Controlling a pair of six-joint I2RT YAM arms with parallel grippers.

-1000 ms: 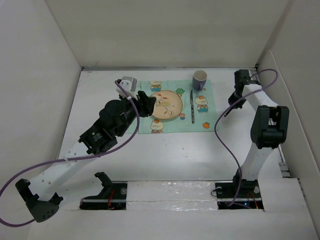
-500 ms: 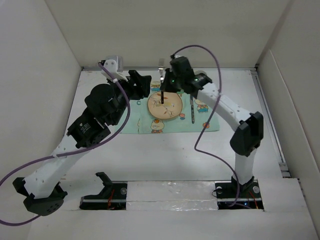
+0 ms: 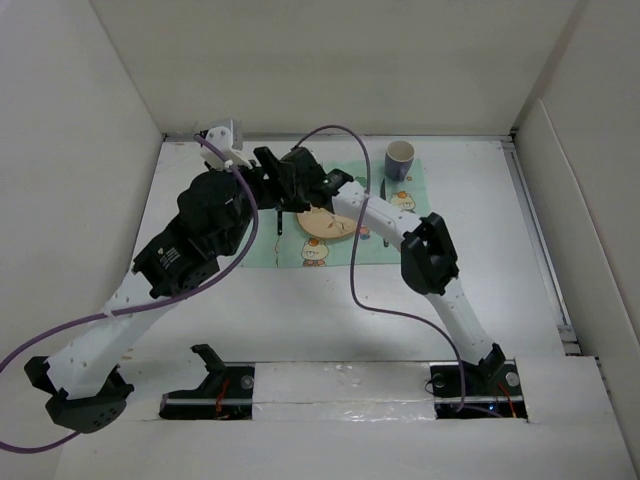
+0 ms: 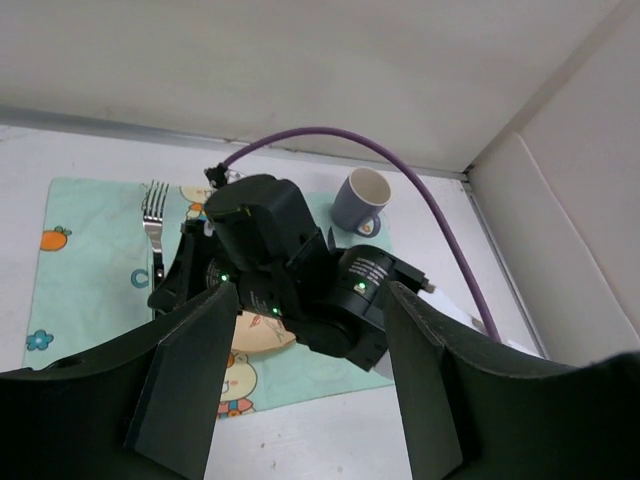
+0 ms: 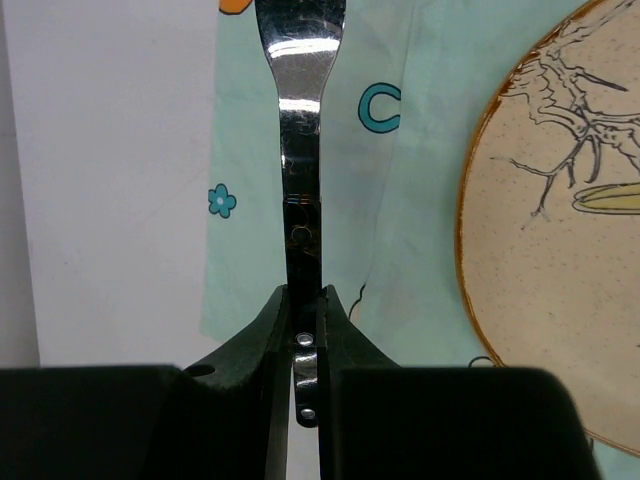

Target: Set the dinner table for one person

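I will use my right gripper to lay the silver fork down on the mint-green mat (image 3: pixel 271 220) (image 5: pixel 338 153), in between the blue flower and the beige plate. The fork is now held over the mat.
My right gripper (image 5: pixel 303 295) is shut on the handle of a silver fork (image 5: pixel 300 150). It holds the fork over the left strip of the mint-green cartoon mat (image 5: pixel 420 180), just left of the beige plate (image 5: pixel 560 250). I cannot tell if the fork touches the mat. From above, the right gripper (image 3: pixel 300 185) reaches across the plate (image 3: pixel 335 225). My left gripper (image 4: pixel 310 400) is open and empty, hovering close behind the right one, at the mat's far left (image 3: pixel 272 172). The fork (image 4: pixel 155 215) and a grey-blue mug (image 4: pixel 360 198) show in the left wrist view. The white dinner table (image 3: pixel 330 310) carries it all.
The mug (image 3: pixel 399 158) stands at the mat's far right corner. A knife (image 3: pixel 382 192) lies right of the plate, mostly hidden under my right arm. White walls close in the table at the back and sides. Purple cables loop off both arms.
My right arm swung from the far right across the plate with the fork, which now sits left of the plate. My left gripper lifted off the plate and drew back left.
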